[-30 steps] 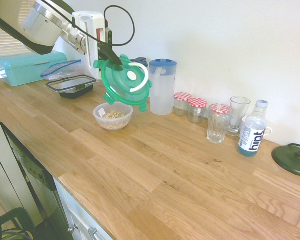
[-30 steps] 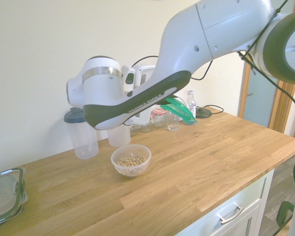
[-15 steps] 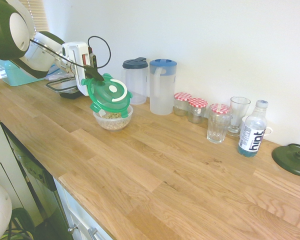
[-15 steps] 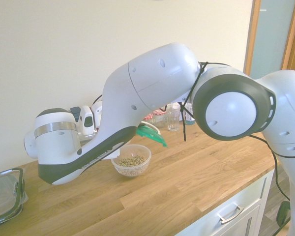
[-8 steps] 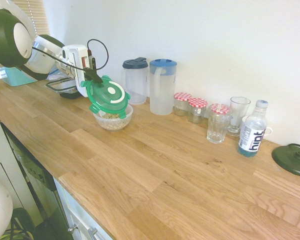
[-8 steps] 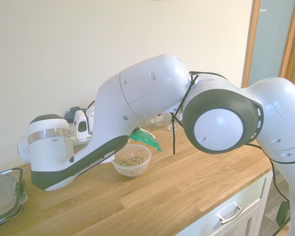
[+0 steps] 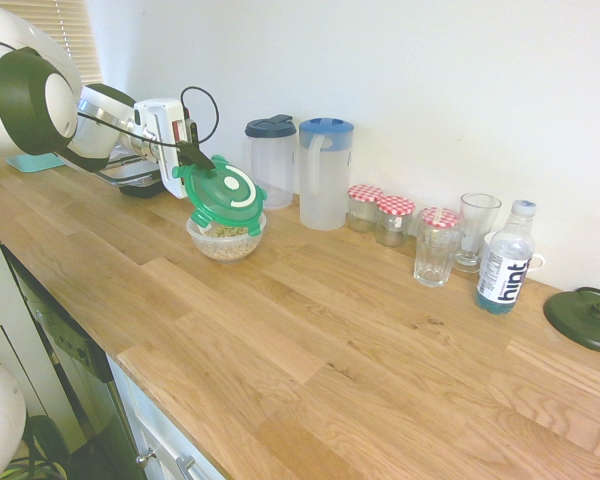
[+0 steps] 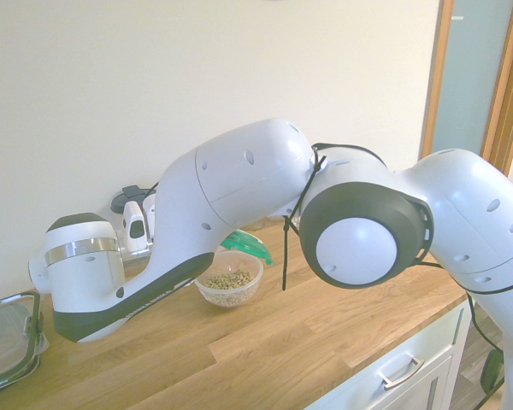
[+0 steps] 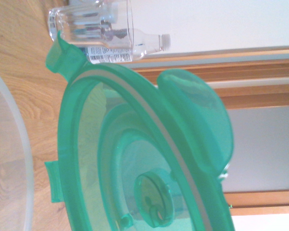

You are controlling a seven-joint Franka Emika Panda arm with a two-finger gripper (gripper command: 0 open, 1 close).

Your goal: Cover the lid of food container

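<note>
Next, I release the green lid, which hangs tilted just above the container, from my gripper onto the food container's clear rim [image 7: 224,217], over the brownish bits, to cover the food container.
The round green lid [image 7: 223,194] hangs tilted just above the food container [image 7: 226,238], a small clear bowl with brownish bits on the wooden counter. My gripper [image 7: 193,158] is shut on the lid's upper left rim. In the second exterior view the arm hides most of the lid [image 8: 248,246]; only a green edge shows over the food container [image 8: 229,284]. The wrist view is filled by the lid's underside [image 9: 135,159], with the food container's clear rim [image 9: 24,144] beside it.
Two clear pitchers [image 7: 324,175] stand behind the bowl. Further along the wall are jars with checked caps [image 7: 380,215], glasses [image 7: 437,246], a water bottle [image 7: 505,262] and a dark kettle base [image 7: 586,320]. A rectangular clear container [image 8: 4,342] sits on the bowl's other side.
The lid has come down from high above the counter to just over the bowl, staying tilted in my grip. The arm has folded lower.
</note>
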